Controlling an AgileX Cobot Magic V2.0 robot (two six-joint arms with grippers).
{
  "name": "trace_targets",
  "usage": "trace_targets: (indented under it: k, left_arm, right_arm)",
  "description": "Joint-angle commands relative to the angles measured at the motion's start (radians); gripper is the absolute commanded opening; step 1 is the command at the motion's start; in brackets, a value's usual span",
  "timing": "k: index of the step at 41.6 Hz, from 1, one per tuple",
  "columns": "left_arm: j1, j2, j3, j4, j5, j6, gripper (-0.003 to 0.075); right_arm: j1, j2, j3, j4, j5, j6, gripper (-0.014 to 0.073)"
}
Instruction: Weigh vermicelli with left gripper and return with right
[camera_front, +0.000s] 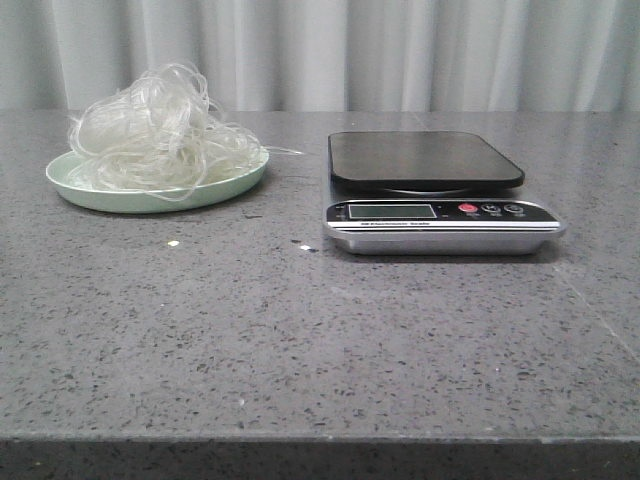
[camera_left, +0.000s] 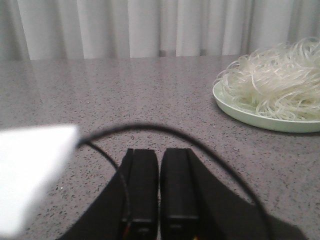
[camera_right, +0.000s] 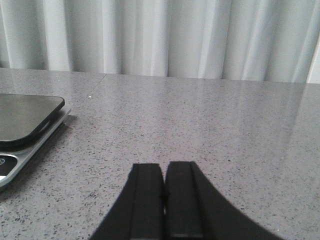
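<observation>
The looped top of the vermicelli (camera_front: 184, 118) (camera_left: 301, 59) is above the middle of the pale green plate, and my left gripper should go there next and close.
The vermicelli (camera_front: 157, 132) is a fluffy whitish tangle heaped on a pale green plate (camera_front: 150, 195) at the table's left; the left wrist view shows the vermicelli (camera_left: 275, 80) on the plate (camera_left: 260, 120) too. A kitchen scale (camera_front: 435, 190) with a dark platform and a silver front stands to the right of centre, its platform bare. My left gripper (camera_left: 159, 152) is shut and empty, low over the table, well short of the plate. My right gripper (camera_right: 164, 167) is shut and empty, beside the scale (camera_right: 25, 125). Neither gripper shows in the front view.
Grey speckled tabletop (camera_front: 300, 330) with grey curtains behind. Two small pale crumbs (camera_front: 173, 243) lie in front of the plate and scale. A black cable (camera_left: 150, 127) loops over my left gripper, and a bright white blur (camera_left: 30, 175) fills that view's corner.
</observation>
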Motion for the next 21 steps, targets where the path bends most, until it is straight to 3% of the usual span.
trace_targets:
  k: [1,13,21]
  left_arm:
    - [0.001,-0.022,0.008,-0.009,-0.076,-0.012,0.0137]
    - [0.001,-0.022,0.008,-0.009,-0.119,-0.012,0.0137]
    - [0.001,-0.022,0.008,-0.056,-0.333,-0.012,0.0137]
  right_arm:
    - [-0.005,-0.017,-0.008,-0.007,-0.077,0.003,0.0151]
    - [-0.005,-0.017,-0.008,-0.007,-0.077,0.003,0.0151]
    - [-0.005,-0.017,-0.008,-0.007,-0.077,0.003,0.0151]
